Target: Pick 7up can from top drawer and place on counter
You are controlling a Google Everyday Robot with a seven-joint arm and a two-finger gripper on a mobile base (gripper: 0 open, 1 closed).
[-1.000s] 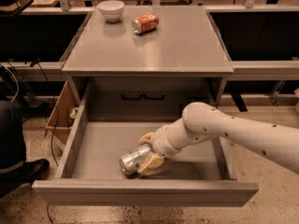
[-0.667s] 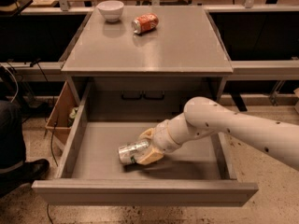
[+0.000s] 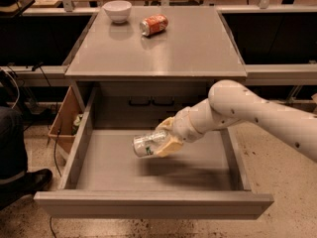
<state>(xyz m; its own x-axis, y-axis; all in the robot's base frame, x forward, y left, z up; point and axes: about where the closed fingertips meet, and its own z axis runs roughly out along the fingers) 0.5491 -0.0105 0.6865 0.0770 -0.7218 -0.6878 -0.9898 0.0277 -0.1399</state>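
My gripper will let go of the 7up can on the counter (image 3: 163, 55), and it will sit there in front of the orange-red soda can.
The 7up can (image 3: 145, 144), silver with green markings, is held on its side above the floor of the open top drawer (image 3: 148, 205). My gripper (image 3: 162, 141) is shut on the can's right end, with pale fingers (image 3: 168, 145) around it. My white arm reaches in from the right. The can casts a shadow on the drawer floor below it. The grey counter (image 3: 183, 43) lies above and behind the drawer.
An orange-red soda can (image 3: 154, 25) lies on its side on the counter at the back, next to a white bowl (image 3: 117, 11). A cardboard box (image 3: 63, 118) stands left of the cabinet. A person's dark leg and shoe (image 3: 20, 177) are at far left.
The gripper has lifted the 7up can off the drawer floor and moved it up and slightly back. The counter objects have not moved.
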